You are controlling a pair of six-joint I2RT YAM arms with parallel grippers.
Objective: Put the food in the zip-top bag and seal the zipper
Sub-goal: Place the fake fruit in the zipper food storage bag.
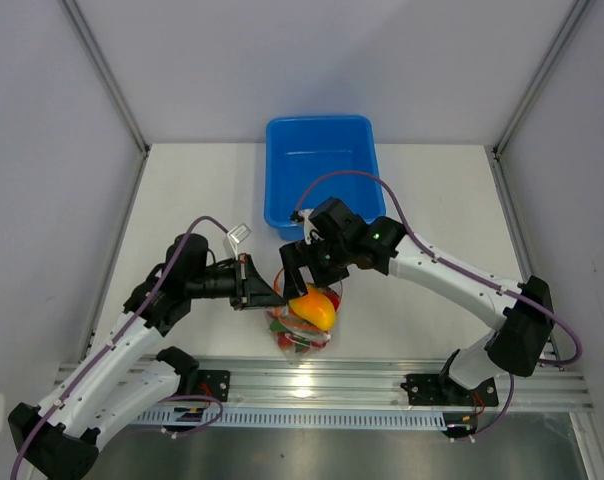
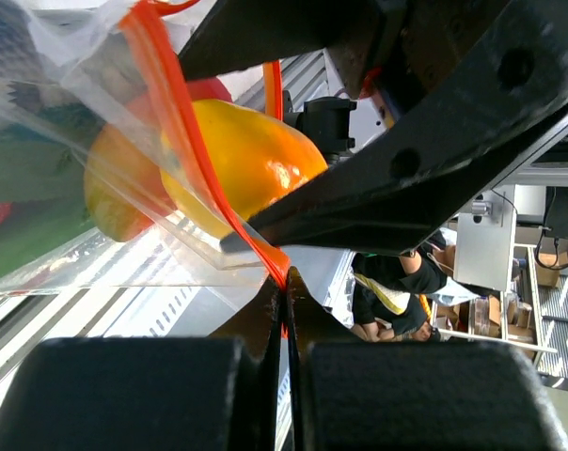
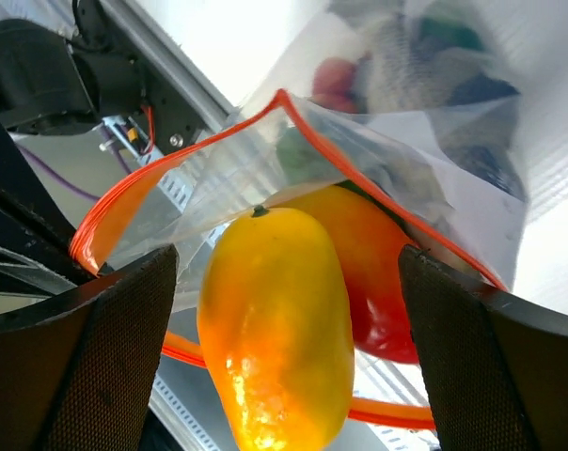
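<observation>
I should next close my right gripper on the orange-red zipper's far corner (image 1: 340,290), across the opening of the zip-top bag from my left gripper.
The zip-top bag (image 1: 304,335) hangs open-mouthed at the table's near edge with green, red and grey food inside. My left gripper (image 1: 265,292) is shut on the orange-red zipper (image 2: 176,113) at the bag's corner, the strip pinched at the fingertips (image 2: 286,293). A yellow-orange fruit (image 1: 314,306) sits in the bag's mouth. My right gripper (image 1: 317,272) hovers right above it, open. In the right wrist view the fruit (image 3: 279,329) lies between the wide-apart fingers (image 3: 105,362), touching neither, with the zipper (image 3: 171,178) arching round it and a red-orange piece (image 3: 383,291) behind.
A blue plastic tub (image 1: 319,170) stands at the back of the table, just beyond the right arm's wrist. The aluminium rail (image 1: 382,375) carrying both arm bases runs along the near edge, directly below the bag.
</observation>
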